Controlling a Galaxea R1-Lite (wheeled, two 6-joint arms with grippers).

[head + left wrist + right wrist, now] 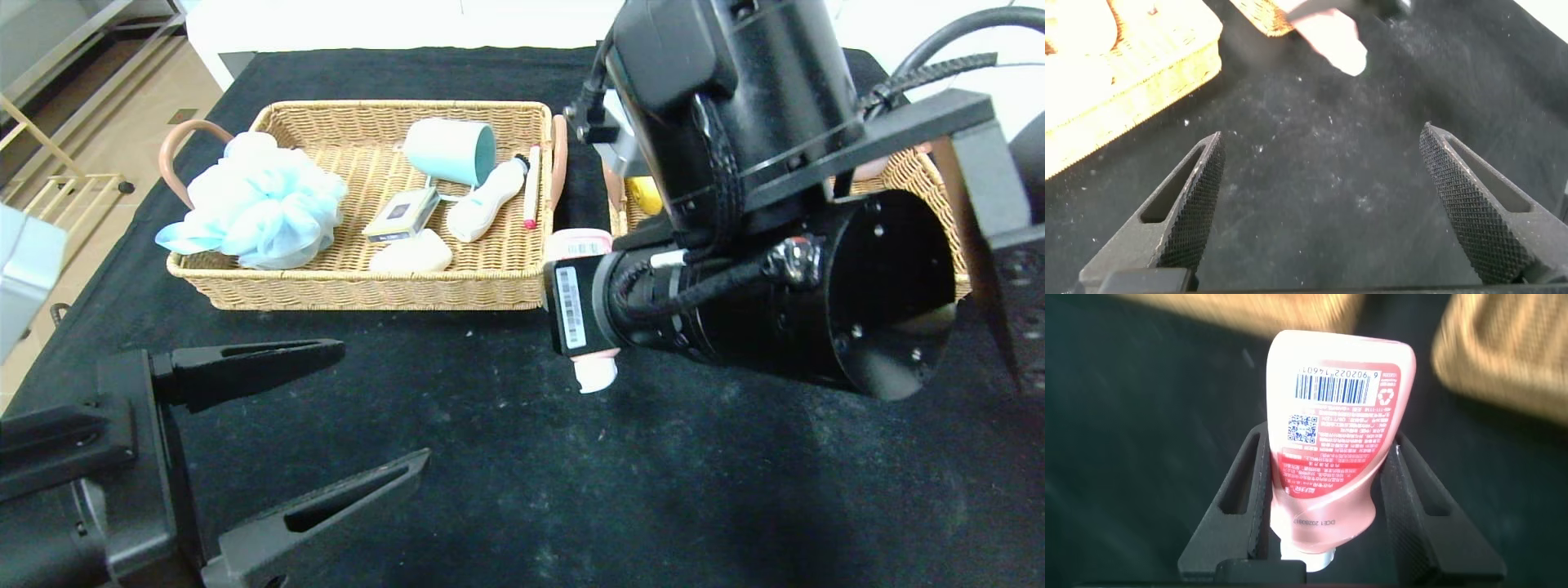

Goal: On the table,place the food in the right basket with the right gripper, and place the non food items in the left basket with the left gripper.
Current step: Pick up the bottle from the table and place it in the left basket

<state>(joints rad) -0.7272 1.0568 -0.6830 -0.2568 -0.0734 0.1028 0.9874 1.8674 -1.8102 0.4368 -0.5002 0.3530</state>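
Next, my right gripper lets go of the pink squeeze bottle between the white bottle and the front corner (507, 235) of the pouf's basket.
My right gripper (1327, 443) is shut on a pink squeeze bottle (1333, 416) with a barcode label, cap toward the wrist. In the head view the bottle (578, 245) hangs above the black table, just in front of the gap between the two wicker baskets, and the gripper itself is hidden behind the right arm. The left basket (359, 290) holds a blue bath pouf (261, 200), a teal cup (451, 149), a white bottle (486, 200), a small box and a soap bar. My left gripper (380, 404) is open and empty over the table's front left, as the left wrist view (1321, 139) shows.
The right basket (922, 175) is mostly hidden behind my right arm; a yellow item (645, 196) shows in its left end. The black cloth (571, 490) covers the table in front of the baskets. The table's left edge drops to the floor.
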